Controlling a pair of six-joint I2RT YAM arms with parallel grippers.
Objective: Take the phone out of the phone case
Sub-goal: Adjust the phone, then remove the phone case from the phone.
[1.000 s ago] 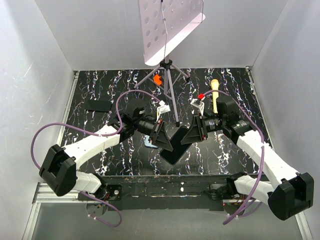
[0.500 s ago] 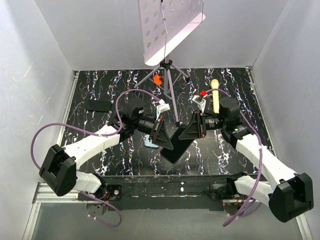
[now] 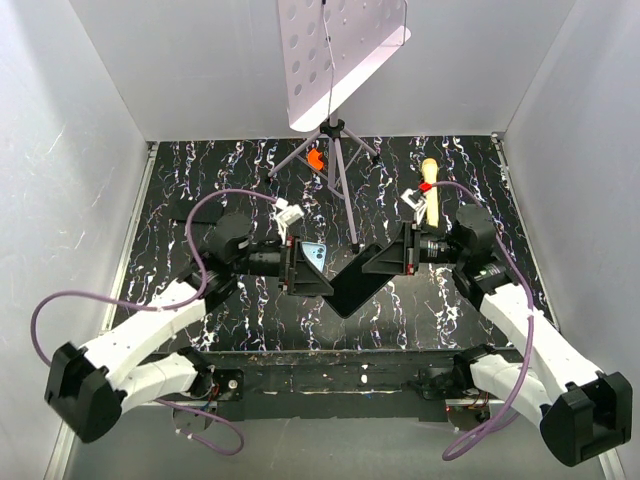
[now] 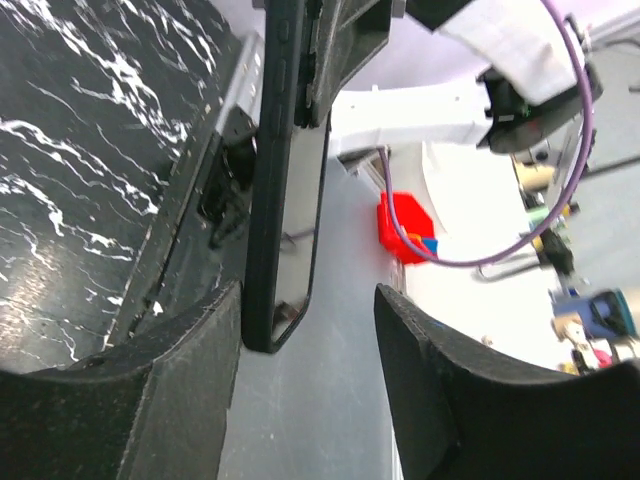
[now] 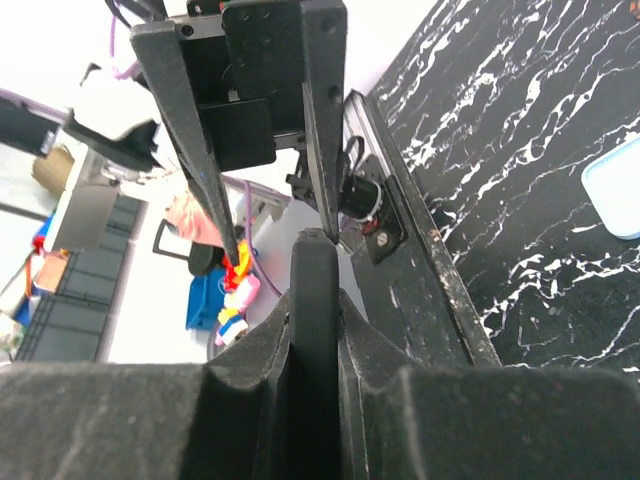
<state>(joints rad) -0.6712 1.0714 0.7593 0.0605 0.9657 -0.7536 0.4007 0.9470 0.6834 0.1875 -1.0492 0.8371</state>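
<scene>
The dark case's lower corner hangs against my left gripper's finger, so I need to centre there and pinch the case's rim (image 4: 262,310) before peeling.
The phone (image 3: 347,291) is dark and slim. My right gripper (image 3: 377,264) is shut on it and holds it edge-on above the table. In the right wrist view the phone (image 5: 315,330) stands between my shut fingers. In the left wrist view the phone (image 4: 285,200) hangs edge-on, its lower end beside my left finger (image 4: 190,390). My left gripper (image 3: 318,272) is open and empty; it also shows in its own wrist view (image 4: 310,390). The light blue phone case (image 3: 315,252) lies flat on the table, partly hidden by the left gripper. Its corner shows in the right wrist view (image 5: 615,195).
A tripod (image 3: 335,165) with a perforated white board stands at the back centre. A wooden-handled tool (image 3: 430,190) lies at the back right, a flat dark piece (image 3: 195,210) at the back left. The table's front rail (image 3: 330,360) runs below the grippers.
My left arm has drawn back to the left and its gripper stands open beside the phone. My right gripper has shifted slightly right with the phone. More of the blue case shows behind the left gripper.
</scene>
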